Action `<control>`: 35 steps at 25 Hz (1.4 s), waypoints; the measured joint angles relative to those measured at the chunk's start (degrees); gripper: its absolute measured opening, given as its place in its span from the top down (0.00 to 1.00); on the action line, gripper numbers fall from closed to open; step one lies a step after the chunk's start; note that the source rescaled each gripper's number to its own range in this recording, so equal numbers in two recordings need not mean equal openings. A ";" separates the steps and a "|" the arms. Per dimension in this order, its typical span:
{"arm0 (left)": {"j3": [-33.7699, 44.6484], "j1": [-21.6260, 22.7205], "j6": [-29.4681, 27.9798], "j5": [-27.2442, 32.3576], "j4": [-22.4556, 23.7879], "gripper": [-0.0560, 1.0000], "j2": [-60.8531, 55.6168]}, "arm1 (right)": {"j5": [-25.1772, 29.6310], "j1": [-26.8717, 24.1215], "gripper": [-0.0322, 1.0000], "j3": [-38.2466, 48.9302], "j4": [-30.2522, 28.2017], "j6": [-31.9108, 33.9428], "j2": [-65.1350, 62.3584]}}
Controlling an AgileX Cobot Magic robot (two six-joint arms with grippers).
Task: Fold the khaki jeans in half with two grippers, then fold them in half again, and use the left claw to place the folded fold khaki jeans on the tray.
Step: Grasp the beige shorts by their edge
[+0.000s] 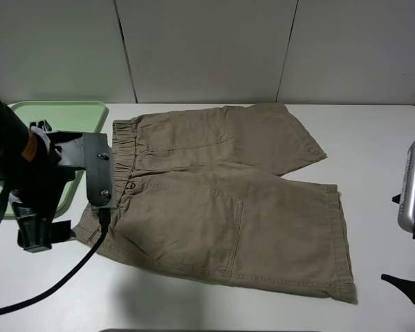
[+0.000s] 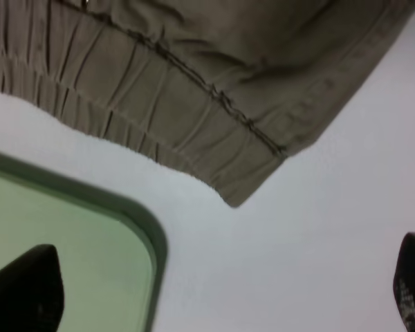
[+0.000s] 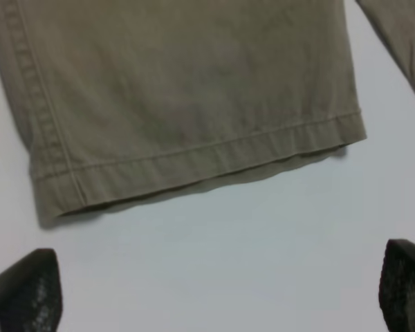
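The khaki shorts will next be gripped by my right gripper, which should go to the near leg's outer seam point(image 1: 323, 293) point(image 3: 24, 114), close to the hem corner, and close there.
The khaki shorts point(image 1: 221, 207) lie spread flat on the white table, gathered waistband to the left and both leg hems to the right. The light-green tray point(image 1: 55, 114) sits at the back left, partly under my left arm. My left gripper point(image 1: 45, 235) hovers open just off the near waistband corner; the left wrist view shows that corner point(image 2: 194, 83), the tray's rim point(image 2: 149, 235) and bare table between the fingers point(image 2: 218, 290). My right gripper point(image 1: 391, 238) stands open at the right edge, just off the near leg's hem point(image 3: 180, 90), nothing between its fingers point(image 3: 214, 290).
A pale wall backs the table. White tabletop point(image 1: 373, 131) shows around the shorts, at the right and along the front. A black cable point(image 1: 62, 280) from the left arm trails over the front left.
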 joint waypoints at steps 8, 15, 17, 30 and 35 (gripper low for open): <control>-0.05 0.00 0.11 -3.17 5.28 0.04 5.43 | -8.35 0.00 0.00 0.19 -2.67 -0.08 14.91; -0.05 0.00 0.18 -6.06 8.15 0.04 8.38 | -16.51 0.00 0.00 0.19 -2.77 -1.16 28.32; -0.05 0.00 0.18 -8.02 8.15 0.04 9.35 | -18.77 0.00 0.00 0.19 -2.65 -1.28 30.61; -0.05 0.00 2.75 -11.42 8.15 0.05 17.45 | -22.57 0.00 0.00 0.14 -1.21 -1.34 39.44; -0.05 0.00 2.75 -11.46 8.15 0.06 17.45 | -22.61 0.00 0.00 0.14 -0.81 -1.34 40.70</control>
